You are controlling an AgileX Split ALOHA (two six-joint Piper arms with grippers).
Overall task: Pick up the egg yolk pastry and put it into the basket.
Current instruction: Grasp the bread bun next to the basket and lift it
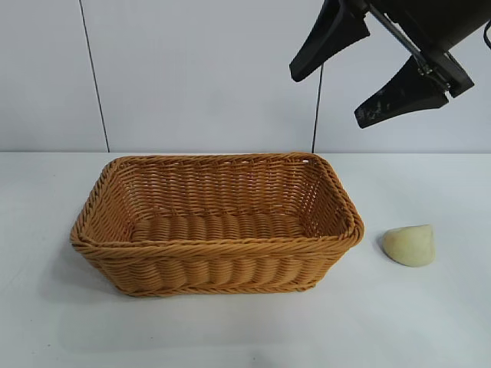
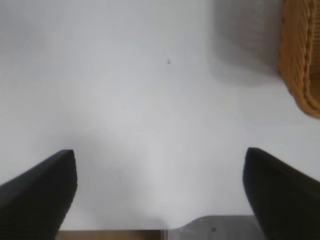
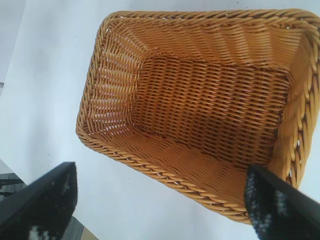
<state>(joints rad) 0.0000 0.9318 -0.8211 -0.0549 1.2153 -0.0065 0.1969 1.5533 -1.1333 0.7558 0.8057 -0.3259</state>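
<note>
I should next close my right gripper across the middle of the egg yolk pastry (image 1: pixel 410 244), between its side facing the basket and its opposite side.
The pale yellow egg yolk pastry (image 1: pixel 410 245) lies on the white table just right of the basket (image 1: pixel 219 241), apart from it. The orange-brown wicker basket stands in the middle with nothing inside; its interior fills the right wrist view (image 3: pixel 200 105), and one edge (image 2: pixel 300 60) shows in the left wrist view. My right gripper (image 1: pixel 330 96) hangs high above the basket's far right corner, open and holding nothing (image 3: pixel 160 172). My left gripper (image 2: pixel 160 172) is open over bare table beside the basket. The pastry does not show in either wrist view.
The white table (image 1: pixel 430 322) stretches around the basket on all sides. A pale wall with dark vertical seams (image 1: pixel 92 77) stands behind. The table's edge (image 2: pixel 200 227) shows close under the left gripper.
</note>
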